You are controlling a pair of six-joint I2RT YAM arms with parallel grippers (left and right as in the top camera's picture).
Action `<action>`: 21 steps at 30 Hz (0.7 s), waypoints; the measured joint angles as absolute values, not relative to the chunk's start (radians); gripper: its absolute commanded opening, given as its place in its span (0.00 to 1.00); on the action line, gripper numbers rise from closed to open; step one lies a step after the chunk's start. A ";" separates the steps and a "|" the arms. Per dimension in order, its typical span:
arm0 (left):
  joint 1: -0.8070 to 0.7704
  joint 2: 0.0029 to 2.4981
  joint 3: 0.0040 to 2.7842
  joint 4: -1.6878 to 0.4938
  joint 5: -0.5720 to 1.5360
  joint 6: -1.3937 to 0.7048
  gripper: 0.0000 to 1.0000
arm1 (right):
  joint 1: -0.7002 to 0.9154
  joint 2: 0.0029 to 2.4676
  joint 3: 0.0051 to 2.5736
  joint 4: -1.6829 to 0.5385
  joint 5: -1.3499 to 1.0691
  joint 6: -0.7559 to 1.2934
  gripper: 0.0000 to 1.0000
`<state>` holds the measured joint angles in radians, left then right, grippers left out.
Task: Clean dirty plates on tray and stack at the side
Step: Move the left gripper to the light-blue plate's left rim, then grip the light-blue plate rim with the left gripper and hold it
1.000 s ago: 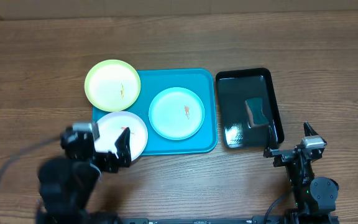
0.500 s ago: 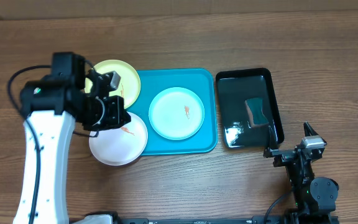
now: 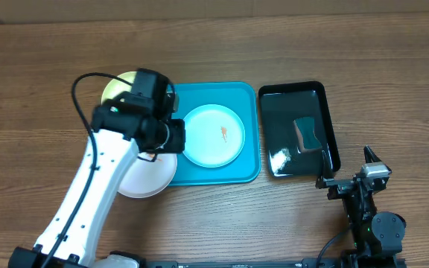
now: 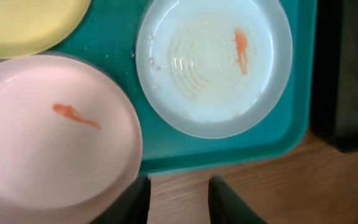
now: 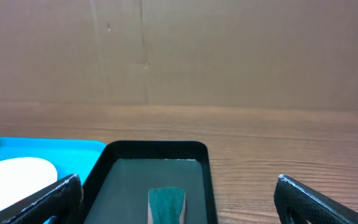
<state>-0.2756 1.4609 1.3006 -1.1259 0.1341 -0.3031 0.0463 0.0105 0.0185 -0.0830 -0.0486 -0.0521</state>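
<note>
My left gripper needs to next move to the pale blue plate's rim (image 3: 185, 144) (image 4: 139, 78), on the side towards the white plate, and close there.
The turquoise tray (image 3: 249, 152) holds a pale blue plate (image 3: 213, 135) with an orange smear. A white plate (image 3: 146, 181) overhangs its front left corner, and a yellow-green plate (image 3: 115, 88) overhangs its back left corner. My arm covers part of both. My left gripper (image 3: 173, 136) hovers high over the tray's left part. In the left wrist view its fingers (image 4: 135, 200) stand partly apart with only wood between them, near the white plate (image 4: 48, 137) and the pale blue plate (image 4: 213, 68). My right gripper (image 3: 351, 181) rests open at the front right, holding nothing.
A glossy black tray (image 3: 328, 112) stands to the right of the turquoise one, with a green sponge (image 3: 306, 134) in it. The right wrist view looks along it at the sponge (image 5: 165, 202). A cardboard wall (image 5: 179, 50) closes off the back of the table.
My left arm rose from the table's front left and swung right over the white plate to the tray's left part. The right arm has not moved.
</note>
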 measured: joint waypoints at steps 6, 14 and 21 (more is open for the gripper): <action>-0.303 1.487 1.215 -0.910 0.020 -0.373 0.34 | 0.046 0.010 0.019 -0.083 -0.049 -0.052 1.00; -0.304 1.660 1.199 -0.833 -0.013 -0.395 0.28 | 0.046 0.010 0.019 -0.083 -0.049 -0.052 1.00; -0.304 1.770 1.197 -0.784 -0.013 -0.398 0.23 | 0.046 0.010 0.019 -0.083 -0.049 -0.052 1.00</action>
<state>-0.3038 1.7702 1.1969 -0.7841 -0.0132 -0.3977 0.0463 0.0105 0.0185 -0.0826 -0.0486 -0.0517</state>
